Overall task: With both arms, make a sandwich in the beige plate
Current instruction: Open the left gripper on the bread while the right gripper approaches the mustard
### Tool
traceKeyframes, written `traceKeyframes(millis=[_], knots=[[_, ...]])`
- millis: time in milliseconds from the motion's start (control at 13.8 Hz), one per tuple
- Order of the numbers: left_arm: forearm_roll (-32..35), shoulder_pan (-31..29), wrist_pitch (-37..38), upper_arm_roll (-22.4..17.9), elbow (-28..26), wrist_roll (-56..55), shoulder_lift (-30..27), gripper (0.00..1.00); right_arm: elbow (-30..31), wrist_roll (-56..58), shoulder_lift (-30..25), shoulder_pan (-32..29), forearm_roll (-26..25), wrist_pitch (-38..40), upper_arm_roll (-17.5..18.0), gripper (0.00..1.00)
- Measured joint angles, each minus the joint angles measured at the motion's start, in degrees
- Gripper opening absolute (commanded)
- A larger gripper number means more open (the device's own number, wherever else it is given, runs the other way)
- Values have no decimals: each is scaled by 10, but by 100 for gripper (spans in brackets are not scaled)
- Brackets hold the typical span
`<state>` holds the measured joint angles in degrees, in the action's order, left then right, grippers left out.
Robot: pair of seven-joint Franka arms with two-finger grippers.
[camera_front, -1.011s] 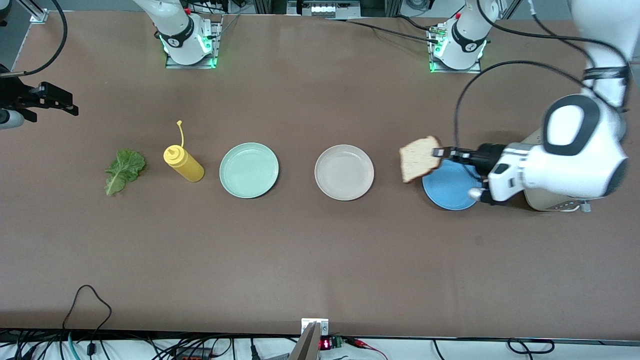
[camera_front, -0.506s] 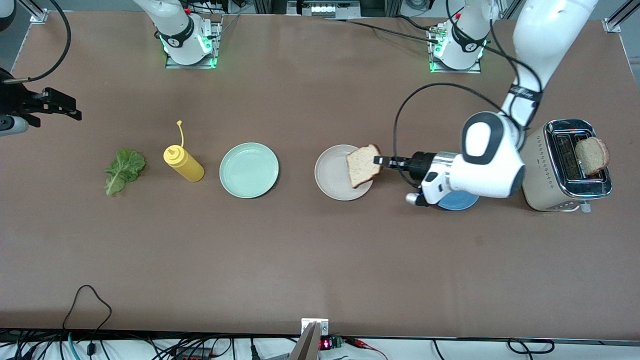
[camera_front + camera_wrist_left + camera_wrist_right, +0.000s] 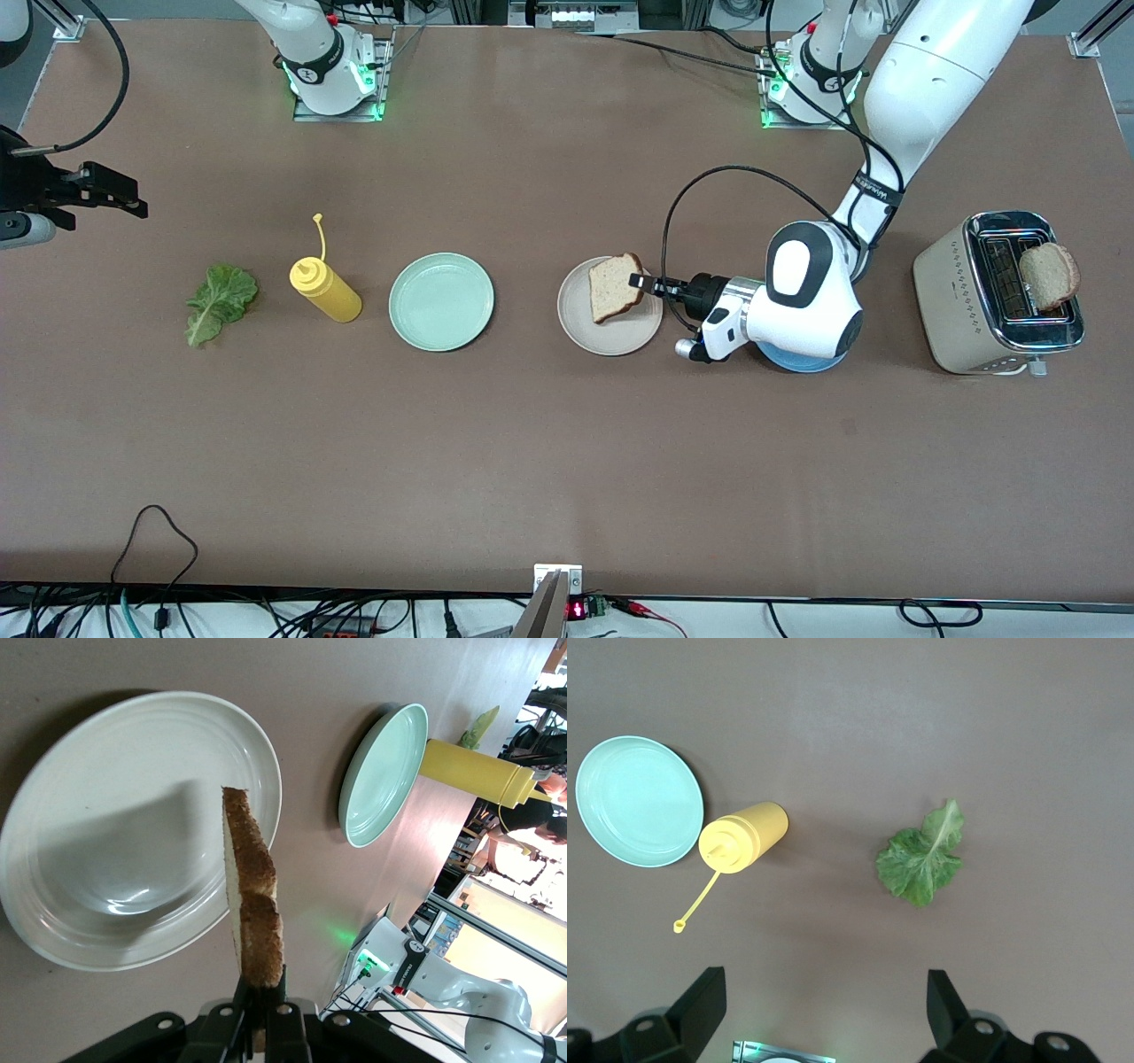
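The bread slice in my left gripper, now tilted on edge over the beige plate, will be let go on the middle of the beige plate (image 3: 610, 296) (image 3: 146, 850).
My left gripper (image 3: 640, 283) is shut on the crust edge of a light-brown bread slice (image 3: 614, 285) and holds it on edge, tilted, over the beige plate (image 3: 620, 338). In the left wrist view the bread slice (image 3: 252, 895) stands up from the left gripper (image 3: 263, 988) above the beige plate (image 3: 97, 859). A second bread slice (image 3: 1048, 275) sticks out of the toaster (image 3: 970, 301). The green lettuce leaf (image 3: 220, 301) lies at the right arm's end. My right gripper (image 3: 111, 195) waits open over bare table by the lettuce leaf (image 3: 920, 859), with nothing between the right gripper's (image 3: 824, 997) fingers.
A mint-green plate (image 3: 440, 301) and a yellow squeeze bottle (image 3: 326, 290) lie between the lettuce and the beige plate. A blue plate (image 3: 797, 361) is mostly hidden under the left arm's wrist, beside the toaster.
The left arm has carried the bread slice from over the blue plate to over the beige plate and lowered it. The toaster is uncovered now. The right gripper has barely moved.
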<state>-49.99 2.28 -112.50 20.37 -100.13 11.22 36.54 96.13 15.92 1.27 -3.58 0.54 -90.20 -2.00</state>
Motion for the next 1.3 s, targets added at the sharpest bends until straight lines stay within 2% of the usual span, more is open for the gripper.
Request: traceKeyframes(millis=[506, 722, 867, 939, 1011, 1084, 1156, 1300], knots=[[-41, 0, -4, -1, 0, 53, 21, 0, 0, 1, 27, 0, 0, 0, -2, 100], [-43, 0, -8, -1, 0, 70, 32, 7, 0, 1, 47, 0, 0, 2, -2, 100], [-43, 0, -9, -1, 0, 75, 37, 22, 2, 11, 52, 0, 1, 16, -2, 100], [-43, 0, -9, -1, 0, 77, 41, 38, 5, 29, 52, 0, 1, 28, -2, 100], [-43, 0, -10, -1, 0, 78, 44, 62, 8, 52, 52, -1, 1, 36, -3, 100], [-43, 0, -10, -1, 0, 79, 46, 96, 12, 78, 52, -3, 2, 39, -4, 100], [-43, 0, -12, -1, 0, 80, 48, 100, 18, 104, 52, -8, 2, 38, -5, 100], [-43, -1, -17, -3, 1, 81, 51, 100, 35, 162, 52, -21, 5, 23, -6, 100]])
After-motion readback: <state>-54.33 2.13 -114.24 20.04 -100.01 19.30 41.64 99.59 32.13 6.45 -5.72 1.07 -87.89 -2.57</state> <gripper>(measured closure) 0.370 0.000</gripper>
